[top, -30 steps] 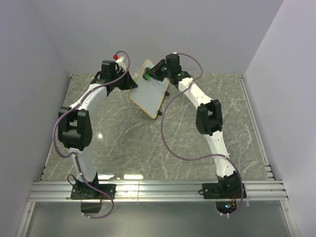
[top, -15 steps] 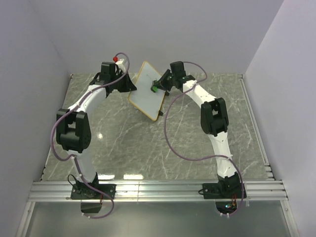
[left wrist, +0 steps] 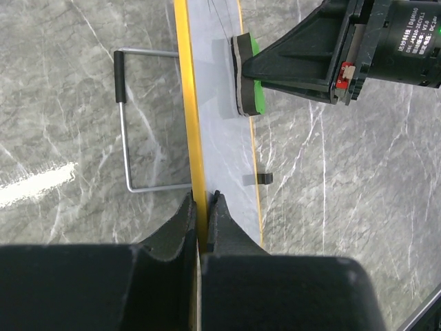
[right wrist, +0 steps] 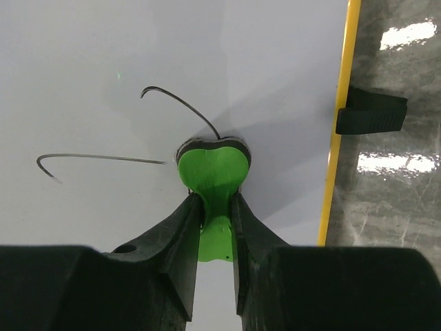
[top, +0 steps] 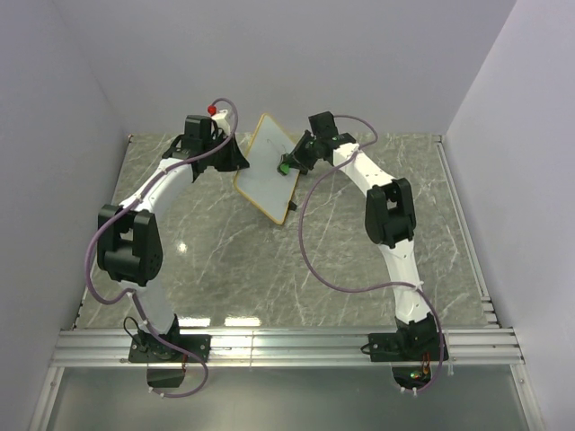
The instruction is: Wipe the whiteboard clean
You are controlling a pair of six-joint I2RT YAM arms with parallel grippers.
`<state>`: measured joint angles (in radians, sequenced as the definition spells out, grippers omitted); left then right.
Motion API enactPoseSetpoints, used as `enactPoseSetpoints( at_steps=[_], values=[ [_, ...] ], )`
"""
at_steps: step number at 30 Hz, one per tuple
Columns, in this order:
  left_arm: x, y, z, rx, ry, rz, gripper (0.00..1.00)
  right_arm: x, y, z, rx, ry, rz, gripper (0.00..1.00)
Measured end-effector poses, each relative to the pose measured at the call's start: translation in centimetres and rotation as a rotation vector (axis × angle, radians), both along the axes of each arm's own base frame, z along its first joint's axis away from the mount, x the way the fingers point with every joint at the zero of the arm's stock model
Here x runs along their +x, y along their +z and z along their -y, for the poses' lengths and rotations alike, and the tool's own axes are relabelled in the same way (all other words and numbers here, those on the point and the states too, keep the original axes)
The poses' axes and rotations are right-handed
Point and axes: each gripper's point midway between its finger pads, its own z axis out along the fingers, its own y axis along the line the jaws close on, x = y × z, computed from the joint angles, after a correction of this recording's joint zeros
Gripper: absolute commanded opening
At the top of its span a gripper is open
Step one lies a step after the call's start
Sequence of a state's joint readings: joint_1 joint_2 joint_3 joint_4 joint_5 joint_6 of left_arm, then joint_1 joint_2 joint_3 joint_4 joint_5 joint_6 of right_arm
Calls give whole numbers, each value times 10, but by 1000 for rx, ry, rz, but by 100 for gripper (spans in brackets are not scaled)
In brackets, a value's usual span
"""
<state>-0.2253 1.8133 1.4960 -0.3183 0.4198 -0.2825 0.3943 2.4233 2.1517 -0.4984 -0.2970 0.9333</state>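
Next, my right gripper puts the green eraser down on the grey marble [top: 350,198] beside the whiteboard's black foot.
The whiteboard [top: 265,166] stands tilted at the back of the table, white face with a yellow frame. My left gripper [left wrist: 202,207] is shut on its yellow edge [left wrist: 189,124]; in the top view it [top: 235,160] is at the board's left side. My right gripper [right wrist: 216,207] is shut on the green eraser [right wrist: 212,169] and presses its dark pad against the board's face [right wrist: 103,76]. Two thin black marker lines [right wrist: 103,158] remain on the face, beside the eraser. The eraser also shows in the top view [top: 284,167] and the left wrist view [left wrist: 247,76].
The board's wire stand [left wrist: 127,117] rests on the grey marble table [top: 225,260] behind the board. A black foot [right wrist: 368,110] sticks out at the frame. Purple walls enclose the back and sides; a metal rail [top: 287,346] runs along the near edge.
My right gripper has slid the eraser down across the board's face toward its right edge. The left gripper has kept hold of the board, which has turned slightly.
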Motion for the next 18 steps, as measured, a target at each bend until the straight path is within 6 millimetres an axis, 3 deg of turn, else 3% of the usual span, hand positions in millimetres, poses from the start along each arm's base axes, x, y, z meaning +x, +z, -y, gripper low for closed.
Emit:
enactPoseSetpoints(
  at_steps=[10, 18],
  values=[
    [-2, -2, -1, 4, 4, -2, 0, 12, 10, -12, 72, -24, -27, 0],
    [-1, -4, -2, 7, 9, 0, 0, 68, 75, -53, 389, -105, 163, 0]
  ],
)
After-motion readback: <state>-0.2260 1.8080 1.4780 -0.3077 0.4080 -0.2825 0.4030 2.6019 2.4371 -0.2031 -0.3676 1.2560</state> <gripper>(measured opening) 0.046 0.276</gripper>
